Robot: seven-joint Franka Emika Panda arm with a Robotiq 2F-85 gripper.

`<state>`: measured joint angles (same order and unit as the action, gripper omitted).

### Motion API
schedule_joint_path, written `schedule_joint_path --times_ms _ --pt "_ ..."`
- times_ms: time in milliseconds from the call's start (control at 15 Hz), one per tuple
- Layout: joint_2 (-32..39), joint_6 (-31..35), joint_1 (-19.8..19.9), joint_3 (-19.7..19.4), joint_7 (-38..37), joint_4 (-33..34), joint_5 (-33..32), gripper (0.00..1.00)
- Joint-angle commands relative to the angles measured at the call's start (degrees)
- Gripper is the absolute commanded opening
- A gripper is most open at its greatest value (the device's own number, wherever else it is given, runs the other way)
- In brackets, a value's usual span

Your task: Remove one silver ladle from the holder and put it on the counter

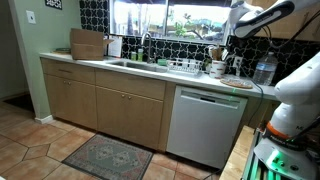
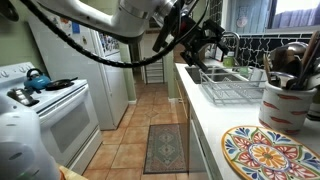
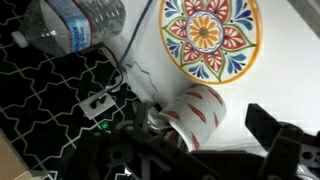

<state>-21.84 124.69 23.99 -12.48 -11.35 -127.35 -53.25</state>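
Observation:
My gripper is going to close on the upper part of the silver ladle [image 1: 218, 50] [image 3: 157, 119], at the place where the ladle sticks out above the opening of its holder.
The holder [image 3: 195, 112] is a cream-white crock with reddish-brown marks, standing on the pale counter [image 1: 150, 72]. It also shows in both exterior views [image 1: 217, 68] [image 2: 284, 103]. Silver ladles and dark handles [image 2: 290, 58] stick out of its top. In the wrist view a shiny utensil part [image 3: 158, 118] shows at its mouth. My gripper [image 3: 200, 138] hangs above the holder with its dark fingers wide apart, open and empty. It also shows in both exterior views [image 1: 230, 40] [image 2: 205, 45], clear of the utensils.
A colourful patterned plate [image 3: 208, 35] lies next to the holder. A clear water bottle [image 3: 75, 25] stands by the black tiled wall, near a cable and socket [image 3: 100, 100]. A wire dish rack [image 2: 235, 85] and the sink [image 1: 125, 63] lie further along the counter.

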Motion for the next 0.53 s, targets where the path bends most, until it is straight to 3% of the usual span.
schedule_joint_path --times_ms 0,67,133,267,467 --pt "6.6 -0.1 1.2 -0.5 -10.5 2.3 -13.9 1.0" --pt "8.0 -1.1 1.1 -0.9 -13.8 3.0 -17.8 1.0" --pt "4.5 -0.8 -1.4 -2.3 -9.0 1.3 -12.6 1.0" --pt "7.0 -0.8 -1.3 -2.8 -12.5 2.0 -16.4 1.0" --pt "7.9 -0.9 -1.3 -2.9 -12.9 3.0 -16.9 1.0"
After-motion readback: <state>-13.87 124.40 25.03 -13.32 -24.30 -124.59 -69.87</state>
